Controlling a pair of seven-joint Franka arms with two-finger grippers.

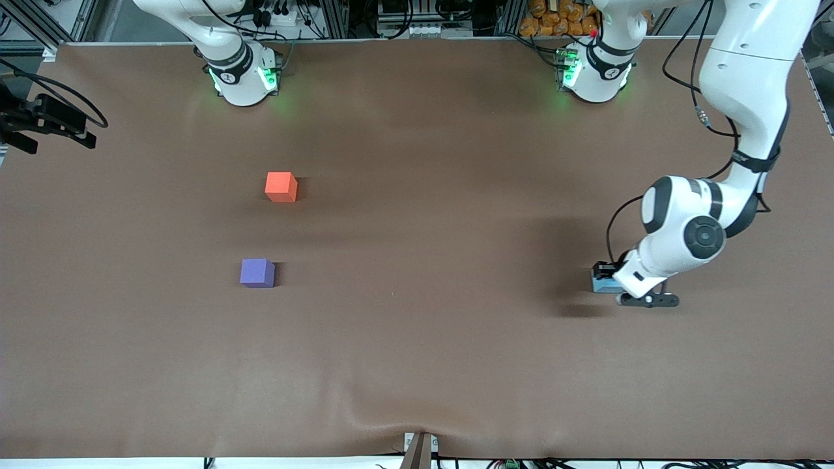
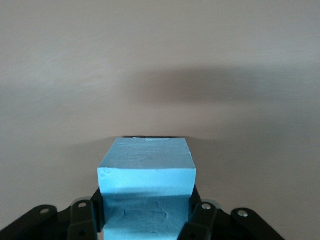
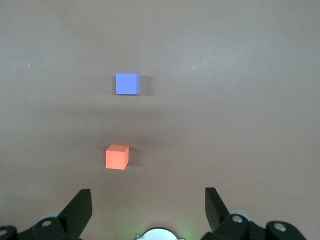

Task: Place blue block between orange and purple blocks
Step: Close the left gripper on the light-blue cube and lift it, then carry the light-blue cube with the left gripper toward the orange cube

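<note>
Next, my left gripper lets go of the blue block on the bare surface in the middle of the table (image 1: pixel 395 232), short of the orange and purple blocks.
The blue block (image 1: pixel 600 284) sits between the fingers of my left gripper (image 1: pixel 607 279), low at the table toward the left arm's end. In the left wrist view the black fingers (image 2: pixel 92 216) press both sides of the blue block (image 2: pixel 145 160); my left gripper (image 2: pixel 146 216) is shut on it. The orange block (image 1: pixel 281 186) and the purple block (image 1: pixel 257 272) rest apart toward the right arm's end, the purple one nearer the front camera. My right gripper (image 3: pixel 148 205) is open and empty, high above the table, with the orange block (image 3: pixel 117 157) and the purple block (image 3: pixel 127 83) in its view.
The brown table cover (image 1: pixel 417 339) is bare between the two blocks and the left gripper. The arm bases (image 1: pixel 244 78) (image 1: pixel 593 71) stand at the back edge. My black right gripper (image 1: pixel 45 120) juts in at the right arm's end.
</note>
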